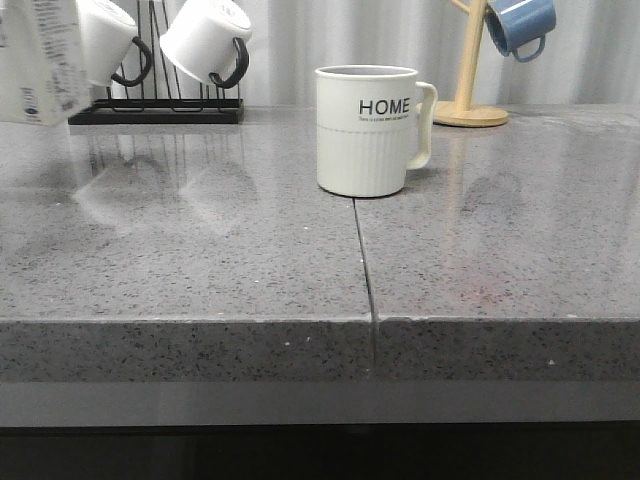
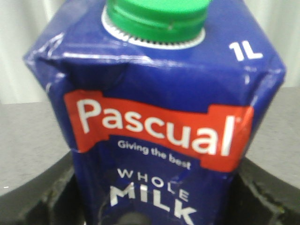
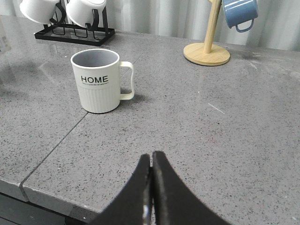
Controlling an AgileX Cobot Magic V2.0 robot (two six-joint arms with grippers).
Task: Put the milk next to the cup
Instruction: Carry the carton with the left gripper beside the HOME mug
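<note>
Next, my left gripper sets the milk down on the counter (image 1: 253,177) next to the cup, opposite the cup's handle.
The milk (image 2: 154,108) fills the left wrist view: a blue top with a green cap, a red "Pascual" band and "WHOLE MILK". My left gripper (image 2: 154,208) is shut on it, with black fingers (image 2: 37,201) on both sides. In the front view only the carton's cream-white side (image 1: 35,60) shows at the far left, tilted and off the counter; the gripper itself is hidden there. The cup (image 1: 365,130), cream-white, ribbed and marked "HOME", stands upright mid-counter with its handle to the right. It also shows in the right wrist view (image 3: 98,82). My right gripper (image 3: 151,161) is shut and empty, over the counter front-right of the cup.
A black rack (image 1: 155,112) with black-handled white mugs (image 1: 205,40) stands at the back left. A wooden mug tree (image 1: 470,100) with a blue mug (image 1: 520,25) stands at the back right. A seam (image 1: 365,270) runs from the cup to the counter's front edge.
</note>
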